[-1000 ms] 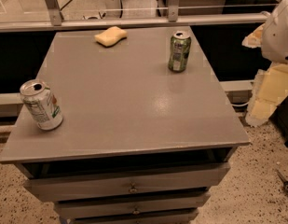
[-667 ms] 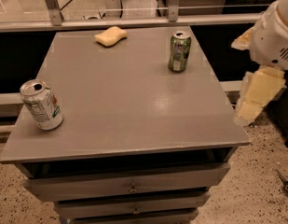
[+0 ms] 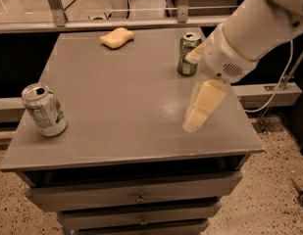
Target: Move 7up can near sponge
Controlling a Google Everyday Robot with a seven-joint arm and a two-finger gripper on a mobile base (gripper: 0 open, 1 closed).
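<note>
Next, I move my gripper to the 7up can near the grey table's front corner and close it around the middle of the can's body point(image 3: 44, 110).
The 7up can point(image 3: 44, 109), silver-white with green print, stands upright near the front left corner of the grey table point(image 3: 121, 106). The pale yellow sponge point(image 3: 116, 37) lies at the far edge, left of centre. My gripper point(image 3: 189, 92) hangs over the right part of the table on a white arm that comes in from the upper right. Its pale yellow fingers point(image 3: 204, 104) are spread apart and hold nothing. The gripper is far to the right of the 7up can.
A darker green can point(image 3: 188, 54) stands upright at the far right of the table, just behind my gripper's upper finger. The table has drawers point(image 3: 138, 198) below its front edge. A rail and glass partition point(image 3: 141, 18) run behind the table.
My arm has swung left from beyond the table's right edge to over its right part, in front of the dark green can. The cans and the sponge have not moved.
</note>
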